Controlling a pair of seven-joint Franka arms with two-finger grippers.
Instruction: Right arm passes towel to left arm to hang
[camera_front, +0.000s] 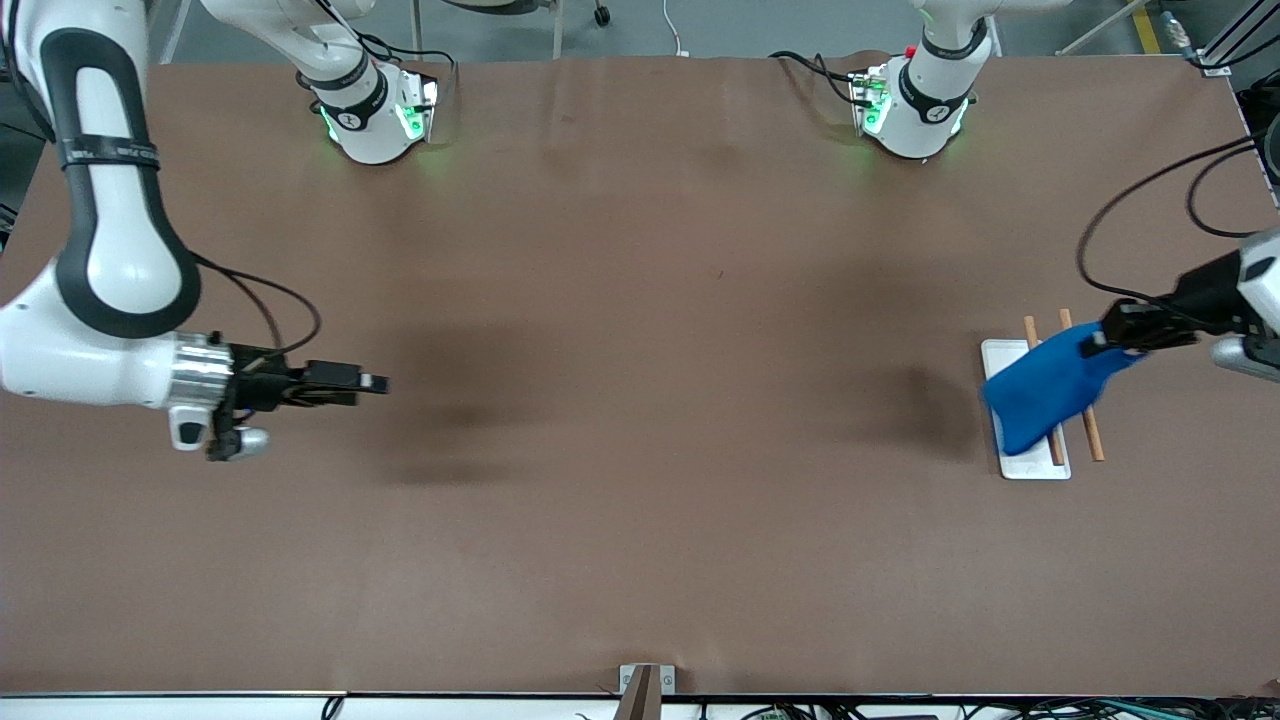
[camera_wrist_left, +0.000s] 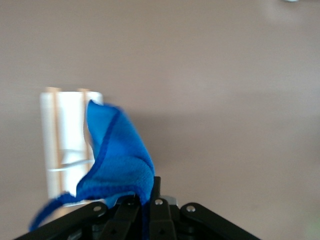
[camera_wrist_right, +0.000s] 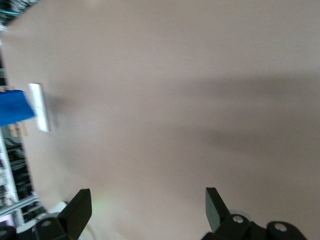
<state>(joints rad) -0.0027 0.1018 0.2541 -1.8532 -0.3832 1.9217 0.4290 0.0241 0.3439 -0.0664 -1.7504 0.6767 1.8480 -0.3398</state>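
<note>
My left gripper should release the blue towel draped over the middle of the wooden rods (camera_front: 1048, 394) (camera_wrist_left: 71, 145) above the white rack base. The towel now droops over that rack base.
The blue towel (camera_front: 1045, 385) hangs from my left gripper (camera_front: 1100, 338), which is shut on one edge of it. It droops over a white rack base (camera_front: 1035, 465) with two wooden rods (camera_front: 1092, 430) at the left arm's end of the table. In the left wrist view the towel (camera_wrist_left: 117, 160) rises from between the closed jaws of the gripper (camera_wrist_left: 142, 192), with the rack (camera_wrist_left: 65, 145) under it. My right gripper (camera_front: 375, 383) is open and empty above bare table at the right arm's end. Its wrist view shows the gripper (camera_wrist_right: 147, 200) spread wide and the towel (camera_wrist_right: 12, 107) far off.
The brown table (camera_front: 640, 500) carries only the rack. Both arm bases (camera_front: 375, 115) stand along the table's edge farthest from the front camera. A small bracket (camera_front: 645, 685) sits at the edge nearest that camera.
</note>
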